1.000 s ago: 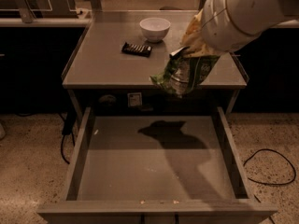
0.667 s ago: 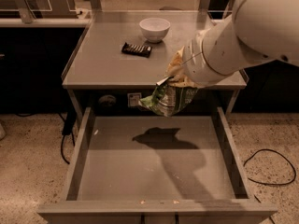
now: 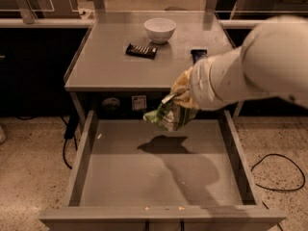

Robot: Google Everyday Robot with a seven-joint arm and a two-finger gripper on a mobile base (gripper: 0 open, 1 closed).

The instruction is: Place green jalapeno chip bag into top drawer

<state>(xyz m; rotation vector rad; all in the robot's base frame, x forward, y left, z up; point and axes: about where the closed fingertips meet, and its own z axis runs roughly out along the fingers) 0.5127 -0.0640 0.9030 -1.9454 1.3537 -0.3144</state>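
Note:
I need to use my gripper to set the green jalapeno chip bag, now hanging above the open drawer, down on the top drawer's grey bottom, beside its shadow (image 3: 148, 152).
The green jalapeno chip bag (image 3: 169, 115) hangs crumpled from my gripper (image 3: 182, 94), above the back middle of the open top drawer (image 3: 159, 170). The gripper is shut on the bag's upper end; its fingers are mostly hidden behind the bag and my white arm (image 3: 250, 66), which reaches in from the right. The bag's shadow falls on the drawer's flat grey bottom. The drawer holds nothing else.
On the grey table (image 3: 106, 71) above the drawer stand a white bowl (image 3: 160, 30), a dark flat candy bar (image 3: 141, 51) and another dark bar (image 3: 198, 55) by my arm. Black cables (image 3: 279, 174) lie on the floor at both sides of the drawer.
My arm has moved down and left with the bag, from over the table's front edge to over the back of the open drawer.

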